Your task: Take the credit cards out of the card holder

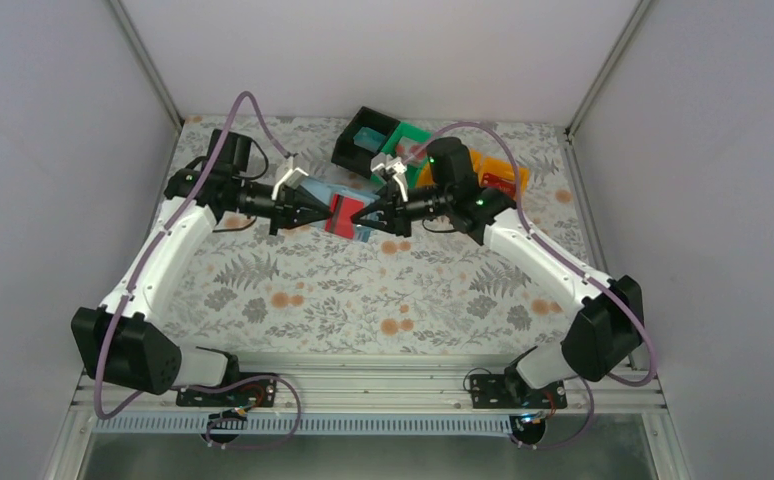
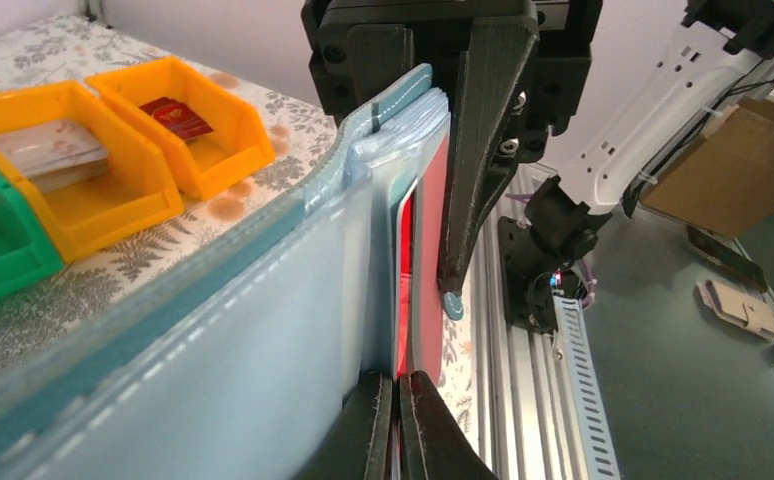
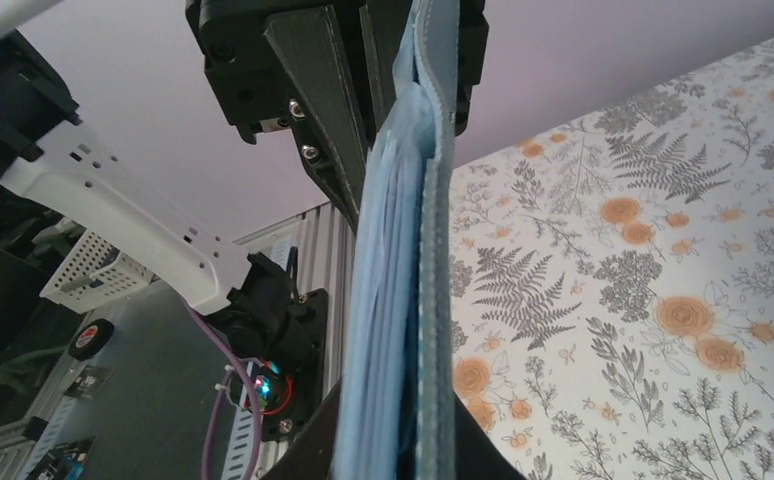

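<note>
The robot's right gripper should release the card holder on the floral table (image 1: 355, 258), next to the orange flowers just below that gripper.
The blue-teal card holder (image 1: 315, 190) hangs open above the table between my two grippers. My right gripper (image 1: 371, 215) is shut on one edge of the card holder (image 3: 403, 300), whose layered pockets run up between its fingers (image 3: 398, 455). My left gripper (image 1: 308, 212) is shut on the edge of a red credit card (image 1: 345, 215). In the left wrist view the red card (image 2: 425, 260) stands half inside a pocket of the card holder (image 2: 263, 330), pinched at the bottom by my left gripper (image 2: 399, 430). Other cards in the pockets are hidden.
A black bin (image 1: 361, 140), a green bin (image 1: 410, 140) and orange bins (image 1: 500, 172) stand at the back of the floral table. One orange bin (image 2: 178, 125) holds a red card (image 2: 175, 116); another (image 2: 68, 175) holds pale cards. The aluminium rail (image 1: 363, 385) runs along the near edge.
</note>
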Robot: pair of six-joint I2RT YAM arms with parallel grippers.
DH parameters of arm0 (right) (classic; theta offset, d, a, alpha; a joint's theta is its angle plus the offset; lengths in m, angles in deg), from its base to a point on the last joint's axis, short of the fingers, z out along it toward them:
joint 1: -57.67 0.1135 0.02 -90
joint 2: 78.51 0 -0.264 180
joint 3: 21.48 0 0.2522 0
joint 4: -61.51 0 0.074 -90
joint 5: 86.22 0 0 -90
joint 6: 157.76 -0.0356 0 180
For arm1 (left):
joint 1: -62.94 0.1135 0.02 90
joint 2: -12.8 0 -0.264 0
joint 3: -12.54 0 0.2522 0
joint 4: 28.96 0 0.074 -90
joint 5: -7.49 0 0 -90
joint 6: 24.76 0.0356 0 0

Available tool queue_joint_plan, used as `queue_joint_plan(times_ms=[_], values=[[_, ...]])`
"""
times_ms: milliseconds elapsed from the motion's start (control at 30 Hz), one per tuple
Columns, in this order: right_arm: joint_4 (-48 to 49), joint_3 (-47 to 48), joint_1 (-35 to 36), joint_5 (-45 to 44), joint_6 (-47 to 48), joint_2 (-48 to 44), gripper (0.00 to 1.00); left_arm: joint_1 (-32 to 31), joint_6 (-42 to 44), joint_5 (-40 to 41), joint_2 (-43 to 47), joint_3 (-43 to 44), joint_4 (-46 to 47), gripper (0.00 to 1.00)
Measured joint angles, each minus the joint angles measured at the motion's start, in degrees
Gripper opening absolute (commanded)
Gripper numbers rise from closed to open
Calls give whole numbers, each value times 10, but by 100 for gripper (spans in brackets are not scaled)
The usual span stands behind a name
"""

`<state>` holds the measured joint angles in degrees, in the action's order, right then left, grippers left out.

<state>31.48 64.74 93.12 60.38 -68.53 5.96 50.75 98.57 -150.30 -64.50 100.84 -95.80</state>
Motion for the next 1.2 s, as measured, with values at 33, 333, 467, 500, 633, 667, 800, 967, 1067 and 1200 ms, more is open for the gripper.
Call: queue_joint_plan(times_ms=[33,333,467,500,633,667,800,967,1067,1200], values=[[0,0,0,0,-1,-4,19,-1,1,-1,0,5,-4,2],[76,-44,0,15,-27,-17,20,29,-25,-14,12,3,23,2],[80,-46,-2,15,-31,-17,14,47,-25,-22,12,-6,28,3],[79,-46,-3,14,-32,-17,13,49,-25,-23,12,-6,28,2],[75,-46,-6,6,-31,-17,5,56,-7,-26,13,-6,16,2],[74,-46,-7,6,-28,-17,4,59,-1,-24,13,-6,12,2],[73,-45,-9,12,-26,-13,4,67,24,-22,14,-8,1,2],[64,-30,-10,32,-26,5,4,63,49,-34,15,-14,-5,23],[64,-28,-10,40,-25,6,4,60,53,-37,15,-17,-2,33],[61,-28,-10,48,-23,6,4,52,49,-44,15,-18,-1,21]])
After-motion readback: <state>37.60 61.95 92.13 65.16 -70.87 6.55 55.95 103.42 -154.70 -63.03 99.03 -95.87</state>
